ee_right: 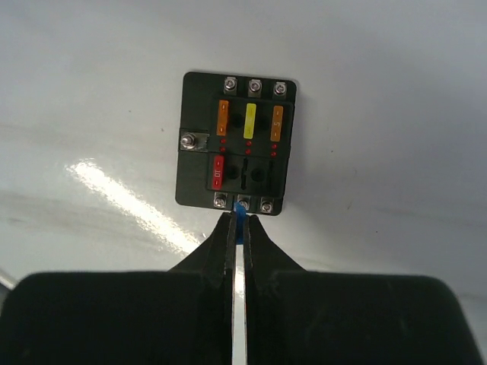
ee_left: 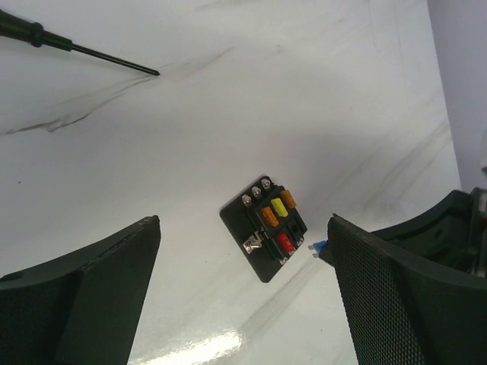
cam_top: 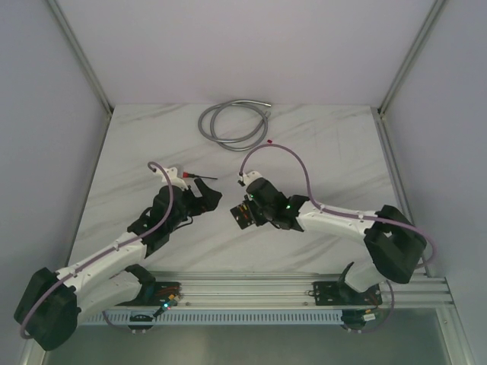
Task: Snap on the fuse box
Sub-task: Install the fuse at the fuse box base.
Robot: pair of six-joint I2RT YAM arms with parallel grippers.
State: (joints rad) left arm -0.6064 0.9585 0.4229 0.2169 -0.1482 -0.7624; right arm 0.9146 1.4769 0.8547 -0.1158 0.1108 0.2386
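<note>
The small blue fuse, now held at the box's near edge, will be let go by my right gripper in the fuse box's empty slot [cam_top: 247,214] [ee_right: 244,173] beside the red fuse.
The fuse box [ee_right: 236,152] is a small black square block lying flat on the white marble table, with orange, yellow and orange fuses in one row and a red one in the other. It also shows in the left wrist view [ee_left: 262,228] and in the top view [cam_top: 242,217]. My right gripper [ee_right: 239,222] is shut on a small blue fuse [ee_right: 240,219] and holds it at the box's near edge. My left gripper [ee_left: 243,226] is open and empty above the table, to the left of the box [cam_top: 204,196].
A red-and-black screwdriver [ee_left: 76,49] lies on the table beyond the left gripper, also seen from above [cam_top: 199,177]. A coiled grey cable [cam_top: 232,122] lies at the back. Metal frame posts and white walls bound the table.
</note>
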